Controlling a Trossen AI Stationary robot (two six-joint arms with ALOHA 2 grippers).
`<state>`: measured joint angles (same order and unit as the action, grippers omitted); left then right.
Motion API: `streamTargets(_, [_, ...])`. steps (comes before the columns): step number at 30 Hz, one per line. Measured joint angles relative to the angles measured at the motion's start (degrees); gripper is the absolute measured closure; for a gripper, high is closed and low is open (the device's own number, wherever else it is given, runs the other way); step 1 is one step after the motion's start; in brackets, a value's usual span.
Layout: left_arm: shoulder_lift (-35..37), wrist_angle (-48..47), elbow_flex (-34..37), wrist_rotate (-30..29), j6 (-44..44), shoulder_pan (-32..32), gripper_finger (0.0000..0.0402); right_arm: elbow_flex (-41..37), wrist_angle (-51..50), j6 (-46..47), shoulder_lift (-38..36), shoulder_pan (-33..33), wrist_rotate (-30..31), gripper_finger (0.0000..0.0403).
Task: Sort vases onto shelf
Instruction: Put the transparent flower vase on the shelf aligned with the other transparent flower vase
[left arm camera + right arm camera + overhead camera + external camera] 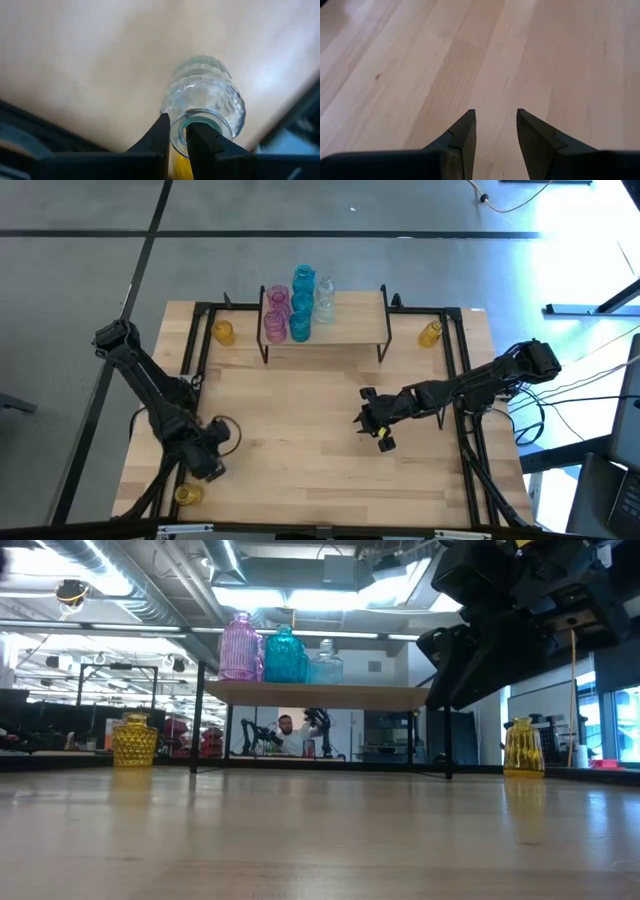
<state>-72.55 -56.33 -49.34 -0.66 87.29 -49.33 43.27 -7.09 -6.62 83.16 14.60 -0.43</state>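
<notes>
Next, my left gripper sets the clear vase down and lets go on the bare middle of the table (307, 437), in line with the teal vases.
A clear glass vase (210, 95) is at the table's near left (222, 428), with my left gripper (179, 137) shut on it from above (212, 455). The shelf (350, 315) stands at the far middle and carries pink (276, 315), teal (302, 300) and clear (326, 298) vases on its board (320, 695). Amber vases stand on the table left (222, 332) and right (430, 333) of the shelf, and one near the front left corner (187, 494). My right gripper (496, 125) hangs open over bare wood right of centre (372, 425). My left gripper pinches the clear vase's rim wall (176, 131) at the mouth. One finger (202, 142) is inside the opening and the other (161, 134) is outside. The fingers point down from above. The vase stays upright below them; whether its base rests on the table, I cannot tell.
Black metal rails (200, 350) run along the table's left, right and far sides. The shelf's thin black legs (196, 720) stand on the far part of the table. Bare wood (300, 430) lies between the two arms. A person (290, 732) shows in the room behind.
</notes>
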Motion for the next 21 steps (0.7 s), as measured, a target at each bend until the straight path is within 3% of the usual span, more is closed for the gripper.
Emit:
streamTargets(11, [-0.92,-2.97,-8.17,-10.02,-26.67,18.63,0.0365,0.02,-1.89,-0.65,0.77,-0.01,4.1,0.0279])
streamTargets(21, [-16.71,-3.24,-22.29,-13.67,-54.38,31.53,0.0364,0.0,-3.04,-1.42,0.79,-0.02,11.02,0.0279])
